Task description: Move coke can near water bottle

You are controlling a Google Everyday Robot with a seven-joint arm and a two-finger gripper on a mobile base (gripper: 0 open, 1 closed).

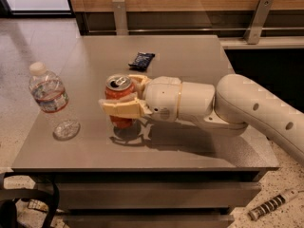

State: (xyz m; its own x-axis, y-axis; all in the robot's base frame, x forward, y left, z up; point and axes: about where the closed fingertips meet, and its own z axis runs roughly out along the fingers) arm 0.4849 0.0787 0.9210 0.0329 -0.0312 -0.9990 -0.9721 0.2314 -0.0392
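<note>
The coke can, now upright near the table's middle, will be released by my gripper on the grey table (111, 137), and it will sit just beside the base of the water bottle.
The coke can (118, 93), orange-red with a silver top, stands upright near the middle of the grey table (190, 56). My gripper (117, 94) reaches in from the right and is shut on the can, one cream finger (121, 108) across its front and the other behind it. The can's base is at or just above the tabletop; I cannot tell which. The water bottle (49, 99), clear with a white cap and a red-and-white label, stands upright near the table's left edge, about a can's width or more to the left of the can.
A flat dark blue snack packet (141, 59) lies on the table behind the can. A wooden wall with metal rail posts (120, 14) runs behind the table. Part of a chair is at the lower left (19, 205).
</note>
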